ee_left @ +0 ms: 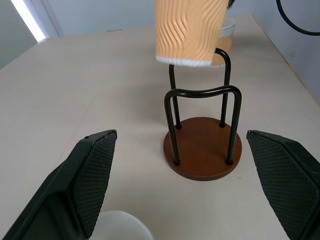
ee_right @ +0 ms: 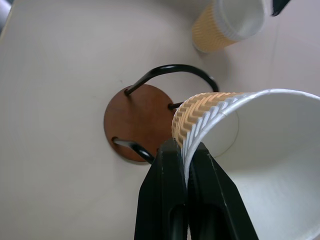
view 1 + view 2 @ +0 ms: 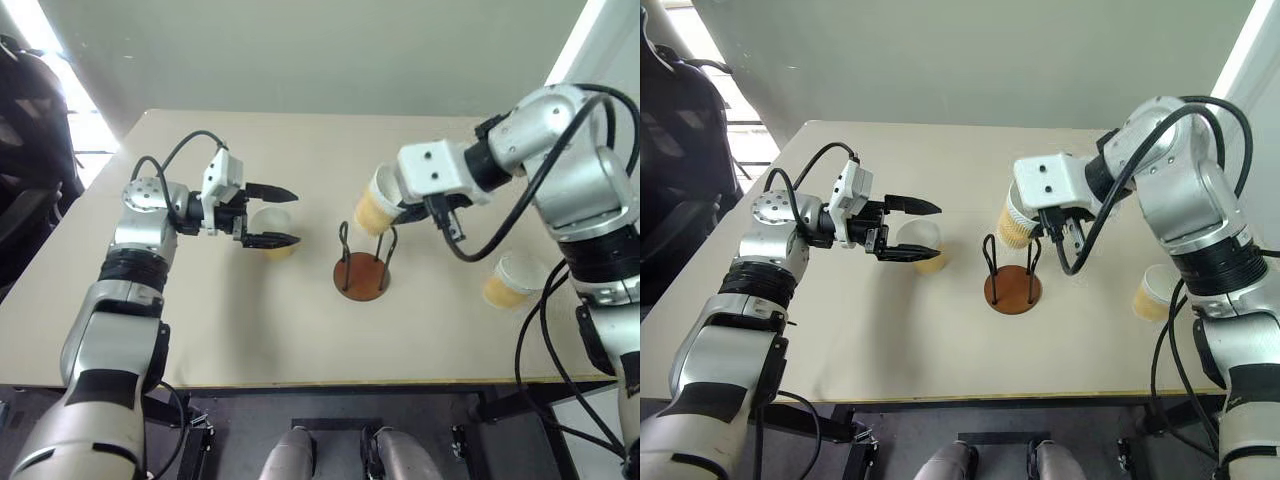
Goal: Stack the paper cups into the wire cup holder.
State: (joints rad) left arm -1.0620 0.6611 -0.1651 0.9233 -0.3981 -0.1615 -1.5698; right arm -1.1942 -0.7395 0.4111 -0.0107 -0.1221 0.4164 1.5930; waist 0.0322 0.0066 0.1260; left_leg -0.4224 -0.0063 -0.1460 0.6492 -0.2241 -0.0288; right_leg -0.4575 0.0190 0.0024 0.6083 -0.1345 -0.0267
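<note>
My right gripper will release the paper cup on the holder's round brown base (image 3: 362,274) (image 2: 142,121), between the black wire loops.
The wire cup holder (image 3: 361,272), black wire loops on a round brown base, stands mid-table. My right gripper (image 2: 180,150) is shut on the rim wall of a paper cup (image 3: 375,208), which hangs tilted just above and behind the holder's loops. A second paper cup (image 3: 275,232) stands upright on the table left of the holder. My left gripper (image 3: 293,216) is open and level, pointing toward the holder, with its fingers spread above this cup, clear of its top. A third paper cup (image 3: 508,280) stands on the table at the right.
The beige table (image 3: 250,340) has bare room in front of the holder and behind it. A dark chair (image 3: 30,150) stands off the table's left side. My right arm's cables (image 3: 530,220) hang over the third cup.
</note>
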